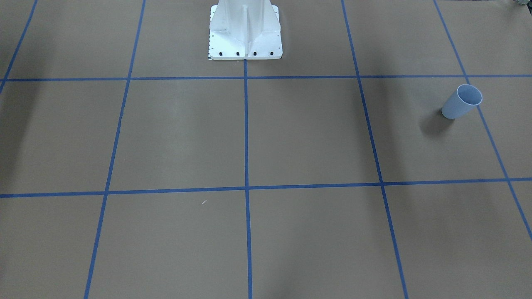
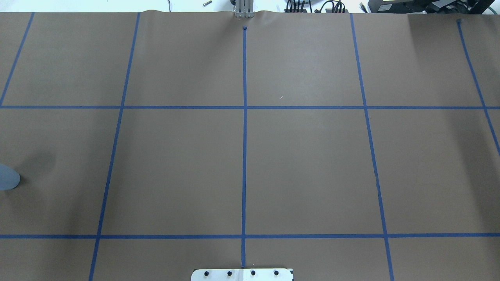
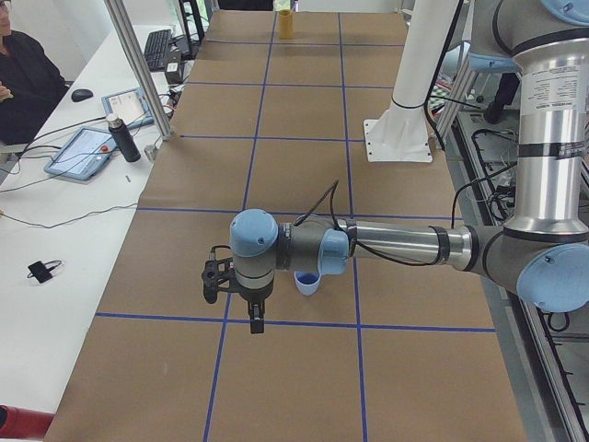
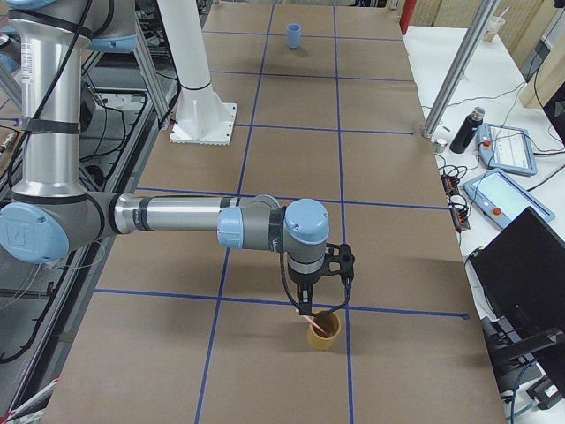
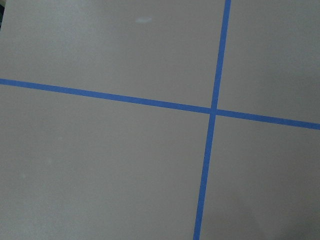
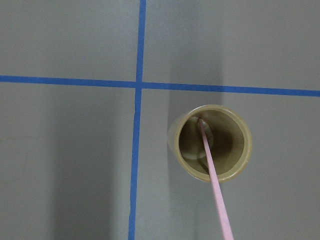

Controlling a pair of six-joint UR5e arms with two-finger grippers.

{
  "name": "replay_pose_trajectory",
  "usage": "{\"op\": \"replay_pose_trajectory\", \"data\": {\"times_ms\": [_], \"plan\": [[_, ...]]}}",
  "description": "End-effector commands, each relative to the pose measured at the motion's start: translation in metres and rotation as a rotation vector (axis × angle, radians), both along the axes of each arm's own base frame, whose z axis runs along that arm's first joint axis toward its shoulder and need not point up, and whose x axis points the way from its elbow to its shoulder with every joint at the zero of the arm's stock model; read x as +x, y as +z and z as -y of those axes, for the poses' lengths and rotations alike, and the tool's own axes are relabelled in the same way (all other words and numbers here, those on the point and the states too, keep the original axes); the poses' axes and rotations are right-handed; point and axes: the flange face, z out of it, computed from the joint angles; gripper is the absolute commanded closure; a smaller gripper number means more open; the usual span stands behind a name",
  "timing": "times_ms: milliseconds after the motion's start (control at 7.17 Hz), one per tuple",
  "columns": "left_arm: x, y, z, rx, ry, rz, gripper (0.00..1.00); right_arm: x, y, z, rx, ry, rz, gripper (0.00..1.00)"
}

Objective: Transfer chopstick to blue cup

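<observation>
Next, I close my left gripper on the blue cup's rim (image 1: pixel 480 95), on the side beside the blue tape line, keeping one finger inside the blue cup.
The pale pink chopstick (image 6: pixel 214 172) stands slanted in a tan cup (image 6: pixel 209 142), its lower tip on the cup's floor and its upper end leaving the right wrist view's bottom edge. In the exterior right view my right gripper (image 4: pixel 305 308) hangs just above that tan cup (image 4: pixel 324 332); I cannot tell whether it is open or shut. The blue cup (image 1: pixel 461 101) stands upright and empty at the table's other end, also in the exterior left view (image 3: pixel 307 284). My left gripper (image 3: pixel 255 320) hovers beside it, and I cannot tell whether it is open or shut.
The brown table (image 2: pixel 304 164) carries a blue tape grid. The white robot pedestal (image 1: pixel 245 31) stands at the table's middle, on the robot's side. A side desk with tablets and a bottle (image 4: pixel 465 129) runs along the far edge. A person (image 3: pixel 23 78) sits there.
</observation>
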Motion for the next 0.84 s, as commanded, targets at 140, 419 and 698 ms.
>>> {"op": "replay_pose_trajectory", "data": {"times_ms": [140,419,698], "plan": [[0.0,0.001,0.0,0.007,0.009,0.003,0.02,0.0,0.002,0.0,-0.003,0.0,0.0,0.0],[0.001,-0.009,0.002,0.03,0.01,-0.005,0.02,0.0,0.0,0.0,0.0,0.0,0.002,0.0],[0.019,-0.015,0.008,0.071,0.028,-0.01,0.02,0.0,-0.002,0.0,0.005,0.0,0.003,0.0]]}}
